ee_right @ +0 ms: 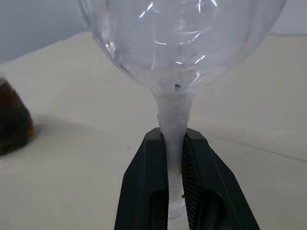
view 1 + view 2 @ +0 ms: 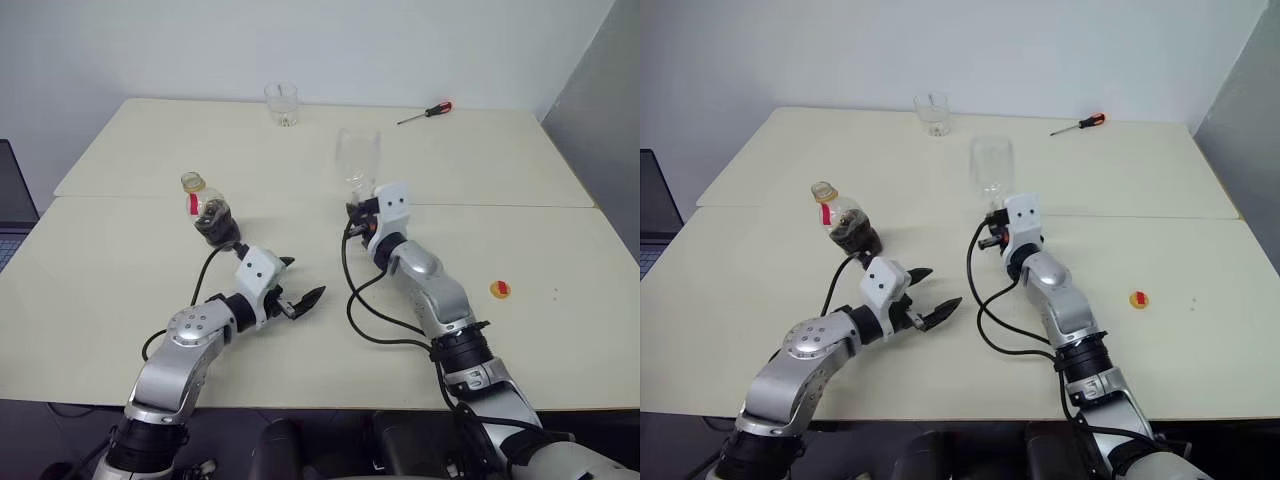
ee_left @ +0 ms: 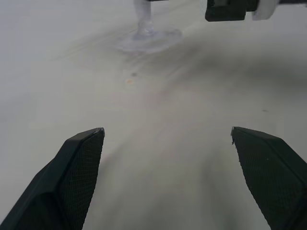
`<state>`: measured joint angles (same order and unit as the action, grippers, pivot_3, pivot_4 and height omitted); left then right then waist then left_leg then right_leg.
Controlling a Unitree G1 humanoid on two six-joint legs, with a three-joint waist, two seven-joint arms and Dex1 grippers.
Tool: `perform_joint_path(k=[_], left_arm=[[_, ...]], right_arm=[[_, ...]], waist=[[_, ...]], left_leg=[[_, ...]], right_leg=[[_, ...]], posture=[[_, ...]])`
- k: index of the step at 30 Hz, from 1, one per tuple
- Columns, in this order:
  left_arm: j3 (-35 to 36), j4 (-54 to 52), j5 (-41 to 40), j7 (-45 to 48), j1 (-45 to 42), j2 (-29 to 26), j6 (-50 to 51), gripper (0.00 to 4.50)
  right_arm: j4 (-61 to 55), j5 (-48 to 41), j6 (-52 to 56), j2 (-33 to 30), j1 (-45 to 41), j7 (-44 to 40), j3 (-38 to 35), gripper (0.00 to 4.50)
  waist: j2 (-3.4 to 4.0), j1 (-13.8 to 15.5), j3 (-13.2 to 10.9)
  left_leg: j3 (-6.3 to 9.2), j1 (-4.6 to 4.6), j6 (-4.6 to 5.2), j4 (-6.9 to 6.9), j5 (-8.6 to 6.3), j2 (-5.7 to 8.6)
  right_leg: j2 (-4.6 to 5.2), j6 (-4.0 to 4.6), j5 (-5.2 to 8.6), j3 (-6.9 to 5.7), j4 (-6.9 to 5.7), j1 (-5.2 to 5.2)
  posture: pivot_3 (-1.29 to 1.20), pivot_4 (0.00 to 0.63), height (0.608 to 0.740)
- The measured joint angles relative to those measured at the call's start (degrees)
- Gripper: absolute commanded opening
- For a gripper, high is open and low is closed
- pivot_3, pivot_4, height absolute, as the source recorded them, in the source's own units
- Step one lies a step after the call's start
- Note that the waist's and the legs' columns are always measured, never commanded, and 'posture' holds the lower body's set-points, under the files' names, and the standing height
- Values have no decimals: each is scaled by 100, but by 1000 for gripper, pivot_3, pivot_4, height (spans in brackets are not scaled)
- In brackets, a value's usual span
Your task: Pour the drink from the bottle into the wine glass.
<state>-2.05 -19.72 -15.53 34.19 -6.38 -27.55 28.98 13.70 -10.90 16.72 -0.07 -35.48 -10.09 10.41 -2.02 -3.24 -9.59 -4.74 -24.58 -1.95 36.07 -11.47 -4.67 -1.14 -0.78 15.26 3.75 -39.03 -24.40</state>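
Note:
I need to use my right gripper to set the wine glass down near the bottle, on the table just this side of the seam [image 2: 332, 257]. The glass is now still held above the table, near the table's middle.
The wine glass [image 2: 357, 160] is held upright near the table's middle, its bowl [image 1: 182, 38] empty and its foot [image 3: 148, 38] still above the tabletop. My right gripper [image 1: 173, 136] is shut on the thin stem just under the bowl. To the left stands the bottle [image 2: 205, 212], its mouth uncapped, with the dark drink [image 2: 216, 228] low in its body. My left gripper [image 2: 305, 278] hovers open over the table in front of the bottle and to the left of the glass, holding nothing.
The bottle's yellow and red cap [image 2: 500, 289] lies on the table at the right. A short clear tumbler [image 2: 282, 103] and a red-handled screwdriver [image 2: 425, 113] sit at the far edge. A seam [image 2: 500, 205] crosses the tabletop. A dark laptop [image 2: 10, 200] is off the left edge.

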Motion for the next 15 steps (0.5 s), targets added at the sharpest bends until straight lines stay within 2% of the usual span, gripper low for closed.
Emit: perform_joint_path(k=[15], left_arm=[[141, -242, -14, -235, 373, 30, 79, 4500]], right_arm=[[29, 481, -539, 354, 305, -729, 447, 127]], waist=[[-2, 2, 1]], left_leg=[[0, 0, 0, 0, 0, -1]], right_leg=[[0, 4, -2, -5, 0, 0]], posture=[[0, 150, 740]])
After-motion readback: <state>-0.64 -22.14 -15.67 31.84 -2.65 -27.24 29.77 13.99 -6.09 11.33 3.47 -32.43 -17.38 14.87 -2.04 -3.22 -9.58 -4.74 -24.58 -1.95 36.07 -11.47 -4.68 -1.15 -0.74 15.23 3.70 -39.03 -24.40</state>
